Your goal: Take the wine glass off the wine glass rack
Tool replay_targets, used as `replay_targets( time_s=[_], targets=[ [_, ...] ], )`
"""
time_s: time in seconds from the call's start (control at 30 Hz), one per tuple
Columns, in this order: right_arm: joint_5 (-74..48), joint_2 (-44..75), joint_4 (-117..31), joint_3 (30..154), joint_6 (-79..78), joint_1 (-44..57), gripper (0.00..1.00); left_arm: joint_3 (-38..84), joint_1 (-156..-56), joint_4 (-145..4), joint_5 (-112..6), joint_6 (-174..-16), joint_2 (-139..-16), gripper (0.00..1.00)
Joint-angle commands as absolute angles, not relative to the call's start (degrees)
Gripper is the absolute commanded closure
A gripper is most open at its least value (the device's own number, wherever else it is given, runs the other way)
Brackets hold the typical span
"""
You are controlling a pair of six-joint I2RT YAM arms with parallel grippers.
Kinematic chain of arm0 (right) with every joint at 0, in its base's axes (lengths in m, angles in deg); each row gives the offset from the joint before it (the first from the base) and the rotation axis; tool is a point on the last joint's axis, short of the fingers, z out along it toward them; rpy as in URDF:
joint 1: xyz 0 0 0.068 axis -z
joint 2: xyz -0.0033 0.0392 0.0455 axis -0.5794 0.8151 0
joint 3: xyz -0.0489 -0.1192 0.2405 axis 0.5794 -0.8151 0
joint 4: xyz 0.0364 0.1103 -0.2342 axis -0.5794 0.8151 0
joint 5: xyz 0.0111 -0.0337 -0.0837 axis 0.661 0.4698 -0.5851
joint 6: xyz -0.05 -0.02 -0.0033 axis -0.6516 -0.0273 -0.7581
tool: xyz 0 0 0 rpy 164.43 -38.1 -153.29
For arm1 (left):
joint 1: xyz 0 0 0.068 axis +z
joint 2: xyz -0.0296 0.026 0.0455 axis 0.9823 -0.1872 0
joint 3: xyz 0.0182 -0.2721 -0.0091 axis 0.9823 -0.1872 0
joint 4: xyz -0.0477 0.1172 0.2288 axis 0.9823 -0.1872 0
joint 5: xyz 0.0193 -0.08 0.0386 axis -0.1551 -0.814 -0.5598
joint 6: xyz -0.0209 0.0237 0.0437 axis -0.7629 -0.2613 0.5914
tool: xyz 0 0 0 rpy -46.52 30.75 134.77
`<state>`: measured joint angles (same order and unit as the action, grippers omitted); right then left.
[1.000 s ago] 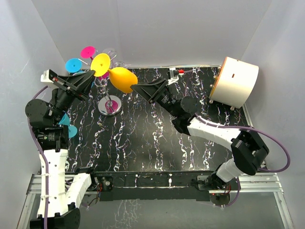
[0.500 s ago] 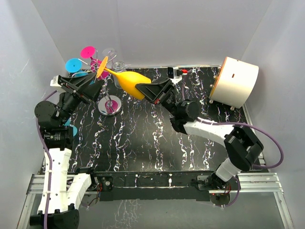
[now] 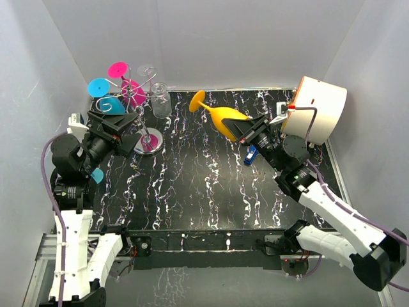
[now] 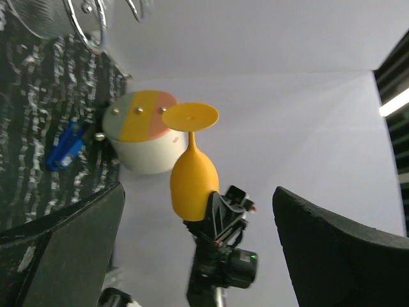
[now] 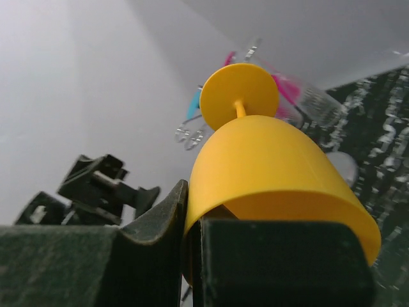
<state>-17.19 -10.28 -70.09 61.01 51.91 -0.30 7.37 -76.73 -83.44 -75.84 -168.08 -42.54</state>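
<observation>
The yellow wine glass will go down from my right gripper onto the black marbled table (image 3: 237,137) just beside the small blue object.
The yellow wine glass (image 3: 223,118) hangs tilted in the air over the middle of the table, foot towards the back left, well apart from the wine glass rack (image 3: 148,142). My right gripper (image 3: 246,131) is shut on its rim, one finger (image 5: 153,224) outside the bowl (image 5: 275,160) and the other finger (image 5: 275,256) inside. My left gripper (image 3: 134,126) stands open beside the rack's stem, holding nothing. In the left wrist view the glass (image 4: 193,179) shows far off between the wide-spread fingers (image 4: 345,249).
The rack's hooks carry a magenta glass (image 3: 118,69), a cyan glass (image 3: 99,86) and a clear glass (image 3: 160,101). A white drum (image 3: 313,109) stands at the back right, close behind my right wrist. A small blue object (image 3: 250,155) lies on the black marbled table (image 3: 192,192).
My right gripper shut on the yellow glass and carried it right, away from the rack. My left gripper opened, left the glass's foot and drew back.
</observation>
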Motion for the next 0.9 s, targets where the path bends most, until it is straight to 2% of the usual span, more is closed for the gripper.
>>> replay_targets(
  time_s=[0.0, 0.13, 0.3, 0.53, 0.87],
  targets=[
    [-23.6, -11.9, -49.1, 66.2, 41.1, -0.2, 1.0, 15.6, -77.0, -99.1, -70.2, -148.6, -42.1, 0.01],
    [-23.6, -6.5, -49.1, 74.1, 41.1, -0.3, 1.0, 21.1, -77.4, -107.2, -63.5, -139.8, -42.0, 0.01],
    [-23.6, 7.0, -49.1, 91.7, 41.1, 0.0, 1.0, 25.7, -78.3, -112.9, -57.2, -133.5, -41.4, 0.01],
    [-23.6, 27.4, -49.1, 113.2, 41.1, 3.5, 1.0, 27.4, -79.2, -116.2, -54.9, -129.4, -39.9, 0.01],
    [-23.6, 48.3, -49.1, 132.3, 41.1, 11.2, 1.0, 28.6, -81.3, -118.2, -52.5, -125.2, -38.9, 0.01]
  ],
)
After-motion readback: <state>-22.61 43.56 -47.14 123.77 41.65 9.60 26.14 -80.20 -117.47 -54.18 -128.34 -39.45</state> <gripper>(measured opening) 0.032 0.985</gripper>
